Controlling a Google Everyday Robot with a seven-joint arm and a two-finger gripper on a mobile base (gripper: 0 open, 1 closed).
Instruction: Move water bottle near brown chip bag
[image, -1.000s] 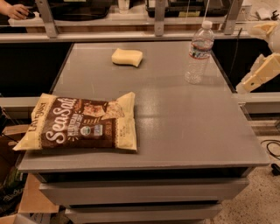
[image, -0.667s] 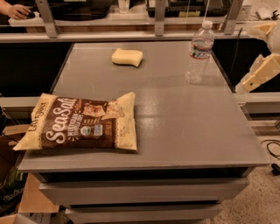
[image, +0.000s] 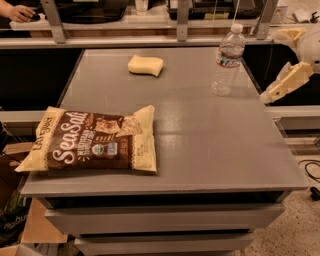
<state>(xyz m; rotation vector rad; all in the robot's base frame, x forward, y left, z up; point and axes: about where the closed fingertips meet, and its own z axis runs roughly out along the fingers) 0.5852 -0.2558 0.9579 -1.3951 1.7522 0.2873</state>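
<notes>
The water bottle is next, and my gripper will go to it and close around its middle (image: 228, 65), well below the white cap.
The water bottle (image: 228, 60), clear and ribbed with a white cap and a white label, stands upright at the far right of the grey table (image: 200, 140). The brown chip bag (image: 90, 141), with white "Sea Salt" script and cream edges, lies flat at the table's front left. My gripper (image: 267, 95), on a cream-coloured arm, hangs just off the table's right edge. It is to the right of the bottle and a little nearer, and is apart from it and holds nothing.
A pale yellow sponge (image: 145, 65) lies at the back middle of the table. A rail with metal posts (image: 183, 20) runs behind the table. A person's hand (image: 17, 12) shows at the far left. Drawers sit below the table front.
My gripper has edged slightly left toward the table's right edge. The bottle, bag and sponge have not moved.
</notes>
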